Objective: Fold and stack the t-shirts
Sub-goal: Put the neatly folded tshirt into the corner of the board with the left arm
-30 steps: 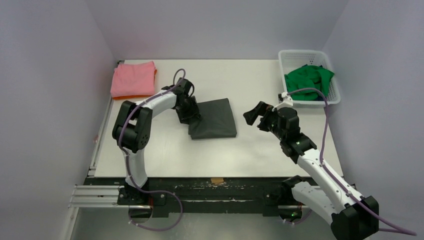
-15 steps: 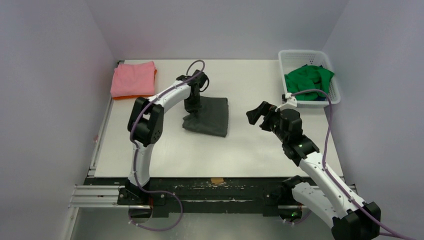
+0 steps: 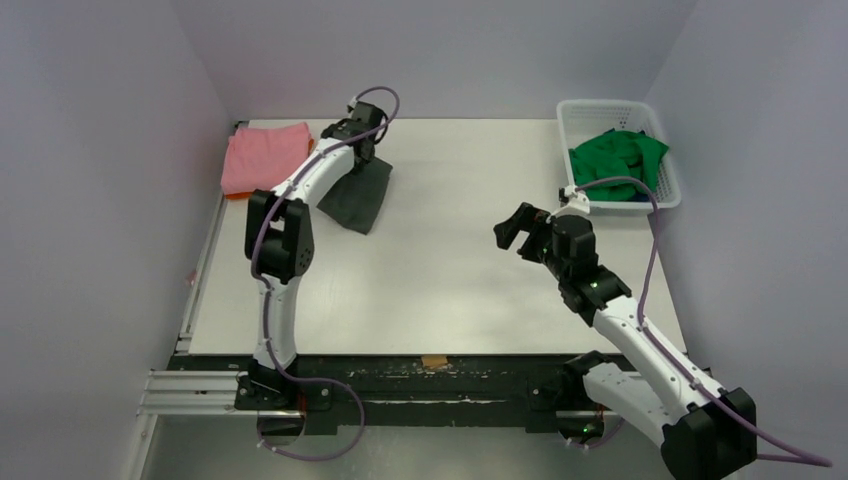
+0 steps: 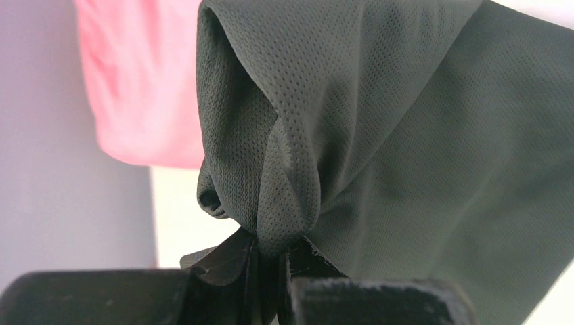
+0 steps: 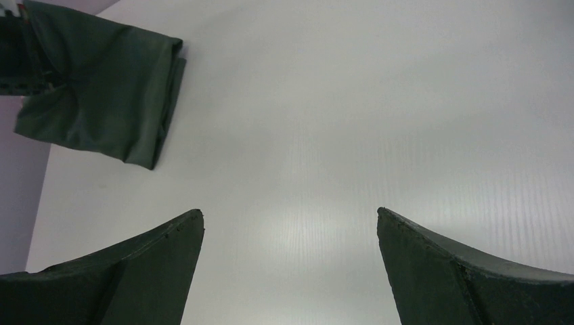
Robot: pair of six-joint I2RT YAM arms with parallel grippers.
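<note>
The dark grey t-shirt will go down on top of the folded pink t-shirt [image 3: 275,152] from my left gripper.
My left gripper [image 3: 352,138] is shut on a bunched edge of the folded dark grey t-shirt [image 3: 358,196] and holds it at the table's far left, next to the folded pink t-shirt [image 3: 265,157]. The grey cloth [image 4: 379,135] hangs from the shut jaws in the left wrist view, with the pink t-shirt [image 4: 135,81] behind it. An orange t-shirt [image 3: 262,193] shows only as an edge under the pink one. The bright green t-shirt [image 3: 615,160] lies crumpled in the basket. My right gripper [image 3: 512,232] is open and empty over the table's right middle. The right wrist view shows the grey t-shirt [image 5: 101,95] far off.
A white lattice basket [image 3: 668,188] stands at the far right corner. The white table [image 3: 450,290] is bounded by grey walls on the left, back and right. A black rail runs along the near edge.
</note>
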